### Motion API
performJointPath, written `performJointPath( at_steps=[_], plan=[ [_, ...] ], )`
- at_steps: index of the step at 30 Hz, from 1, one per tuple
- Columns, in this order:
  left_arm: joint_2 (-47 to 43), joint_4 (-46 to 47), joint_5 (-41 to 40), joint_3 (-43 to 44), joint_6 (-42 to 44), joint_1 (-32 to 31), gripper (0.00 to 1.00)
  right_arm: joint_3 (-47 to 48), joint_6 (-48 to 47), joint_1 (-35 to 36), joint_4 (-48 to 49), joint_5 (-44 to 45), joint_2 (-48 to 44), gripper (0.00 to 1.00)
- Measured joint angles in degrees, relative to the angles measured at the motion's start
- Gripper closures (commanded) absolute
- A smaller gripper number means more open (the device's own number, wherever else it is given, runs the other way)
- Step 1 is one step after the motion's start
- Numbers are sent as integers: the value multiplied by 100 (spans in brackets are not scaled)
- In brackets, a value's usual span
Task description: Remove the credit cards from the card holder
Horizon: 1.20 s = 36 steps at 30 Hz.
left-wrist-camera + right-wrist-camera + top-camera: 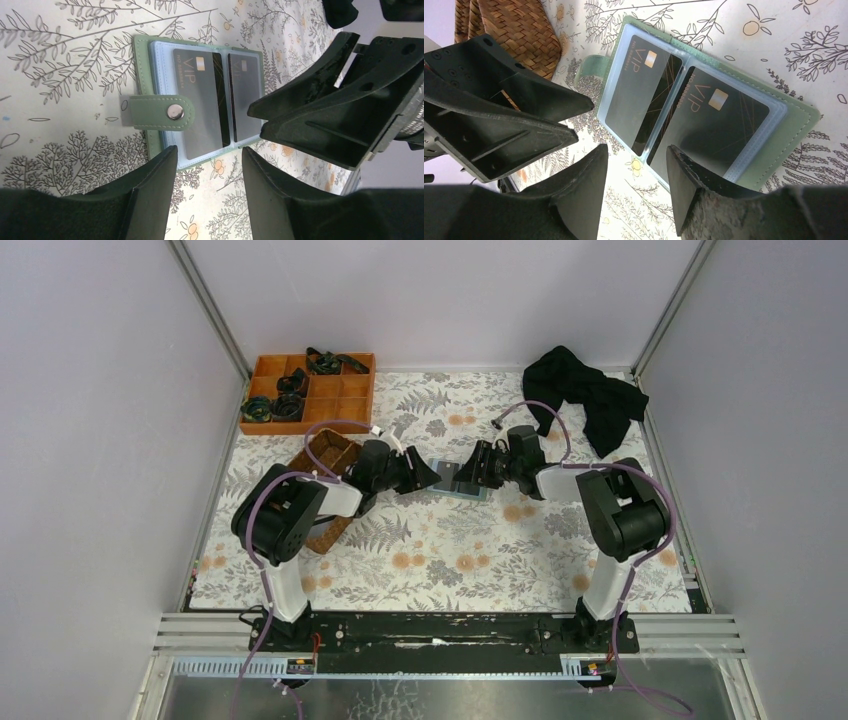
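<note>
The uncovered edge of the credit card on the strap side faces the robot's right gripper, so that gripper should pinch that credit card's edge (644, 136) and pass the card to the left gripper.
The card holder (142, 65) lies open on the floral cloth, green outside and light blue inside, its snap strap (162, 113) folded over the left page. Two dark VIP credit cards (197, 100) (245, 95) sit in its clear slots. It also shows in the right wrist view (796, 125) and in the top view (463, 487). My left gripper (210, 155) is open and empty, just off the holder's near edge. My right gripper (638, 156) is open and empty at the opposite edge, one fingertip (676, 160) over a card. The grippers face each other in the top view, the left (428, 474) and the right (474, 470).
A brown wicker basket (325, 455) sits just left of the left gripper. An orange divided tray (310, 390) with dark small items stands at the back left. A black cloth (590, 395) lies at the back right. Walls close in on three sides.
</note>
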Motion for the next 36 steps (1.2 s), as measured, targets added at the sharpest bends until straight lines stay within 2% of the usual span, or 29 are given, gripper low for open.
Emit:
performJointPath(
  at_steps=[5, 12, 20, 23, 27, 32, 36],
  plan=[
    [83, 273, 258, -22, -214, 0, 43, 9, 26, 0, 35, -7, 92, 46],
    [553, 595, 566, 96, -448, 2, 43, 26, 81, 0, 111, -44, 160, 39],
    [564, 584, 560, 105, -433, 13, 43, 136, 186, 0, 282, -153, 341, 41],
    [564, 584, 562, 105, -424, 17, 43, 208, 247, 0, 369, -168, 450, 51],
    [568, 586, 564, 105, -420, 17, 43, 273, 337, 0, 463, -214, 623, 59],
    [568, 586, 566, 105, -417, 17, 43, 273, 387, 0, 485, -267, 697, 84],
    [568, 586, 564, 105, -415, 17, 43, 273, 431, -2, 501, -273, 704, 98]
  ],
)
